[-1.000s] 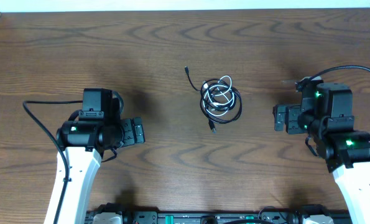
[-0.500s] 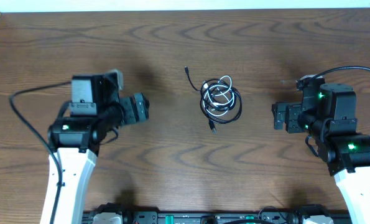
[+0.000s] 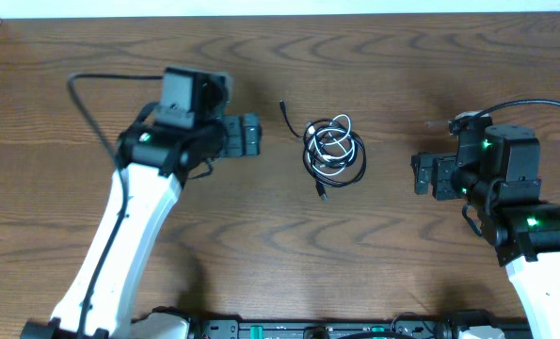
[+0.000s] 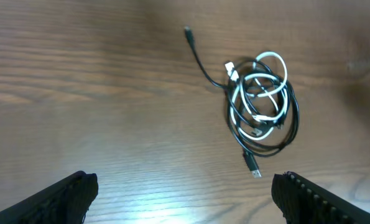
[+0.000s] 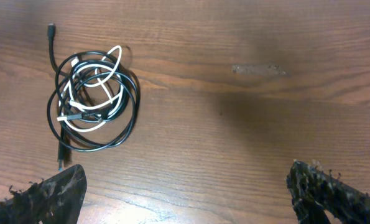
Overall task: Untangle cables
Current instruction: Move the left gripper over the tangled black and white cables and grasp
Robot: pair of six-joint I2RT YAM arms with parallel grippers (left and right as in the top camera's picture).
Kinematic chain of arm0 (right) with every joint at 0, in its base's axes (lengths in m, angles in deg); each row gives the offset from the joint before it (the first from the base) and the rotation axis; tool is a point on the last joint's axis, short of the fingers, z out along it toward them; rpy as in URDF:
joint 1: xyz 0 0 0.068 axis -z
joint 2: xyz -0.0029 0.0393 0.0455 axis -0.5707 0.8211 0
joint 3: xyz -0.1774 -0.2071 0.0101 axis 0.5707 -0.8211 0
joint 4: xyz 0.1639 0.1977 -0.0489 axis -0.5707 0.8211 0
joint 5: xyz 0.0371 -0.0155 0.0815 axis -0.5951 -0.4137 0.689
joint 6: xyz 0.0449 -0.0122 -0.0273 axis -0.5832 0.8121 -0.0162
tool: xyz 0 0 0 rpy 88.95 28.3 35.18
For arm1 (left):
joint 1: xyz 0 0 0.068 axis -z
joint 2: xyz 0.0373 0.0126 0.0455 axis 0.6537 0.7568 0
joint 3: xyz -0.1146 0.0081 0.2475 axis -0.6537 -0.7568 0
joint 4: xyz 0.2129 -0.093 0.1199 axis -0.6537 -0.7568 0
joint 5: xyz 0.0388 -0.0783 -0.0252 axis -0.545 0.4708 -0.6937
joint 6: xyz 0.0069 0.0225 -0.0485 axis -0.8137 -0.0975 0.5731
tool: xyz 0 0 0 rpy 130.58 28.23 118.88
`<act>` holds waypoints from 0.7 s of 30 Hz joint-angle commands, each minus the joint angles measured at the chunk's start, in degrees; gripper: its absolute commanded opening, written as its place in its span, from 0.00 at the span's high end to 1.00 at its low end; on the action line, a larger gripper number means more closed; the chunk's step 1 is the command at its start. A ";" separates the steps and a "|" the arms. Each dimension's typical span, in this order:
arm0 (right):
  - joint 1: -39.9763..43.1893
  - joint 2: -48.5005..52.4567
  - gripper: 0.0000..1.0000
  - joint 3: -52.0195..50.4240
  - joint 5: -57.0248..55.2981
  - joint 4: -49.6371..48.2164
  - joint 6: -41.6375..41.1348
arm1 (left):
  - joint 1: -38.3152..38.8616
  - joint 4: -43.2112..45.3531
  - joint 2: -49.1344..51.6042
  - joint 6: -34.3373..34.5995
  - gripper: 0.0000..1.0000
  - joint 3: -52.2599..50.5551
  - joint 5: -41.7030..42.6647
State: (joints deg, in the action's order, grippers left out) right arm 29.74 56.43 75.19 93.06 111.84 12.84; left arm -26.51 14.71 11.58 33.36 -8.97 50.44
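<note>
The near side of the tangle, the bundled black and white loops [image 3: 309,159] [image 4: 231,116], is beside the white cable's plug. Next, my left gripper closes on it there.
A long black cable [image 3: 358,168] and a shorter white cable [image 3: 334,143] lie coiled together in one tangle at the table's middle. The black cable's ends stick out up-left and down. The tangle also shows in the left wrist view, black [image 4: 290,124] and white [image 4: 259,81], and in the right wrist view, black [image 5: 127,124] and white [image 5: 91,71]. My left gripper [image 3: 251,137] is open and empty, just left of the tangle. My right gripper [image 3: 419,176] is open and empty, to the right of it.
The wooden table [image 3: 289,56] ends at a pale strip along the far edge. A thick black arm cable [image 3: 87,99] loops behind the left arm, another [image 3: 543,105] behind the right arm.
My left arm has swung up and right, bringing its gripper close to the tangle's left side. The right arm and the cables have not moved.
</note>
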 commanded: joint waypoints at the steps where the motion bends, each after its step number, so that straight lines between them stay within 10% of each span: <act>1: -0.20 -0.50 0.01 1.16 0.37 -0.15 -0.79 | 2.40 0.00 4.22 0.72 0.05 4.55 -0.79; 21: -0.20 -0.50 0.01 1.16 0.37 0.28 -0.79 | 12.98 17.70 28.46 4.63 0.07 5.90 -0.83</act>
State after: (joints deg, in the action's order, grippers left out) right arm 29.74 56.43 75.19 93.06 112.08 12.82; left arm -15.08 31.16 37.39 36.98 -4.01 50.42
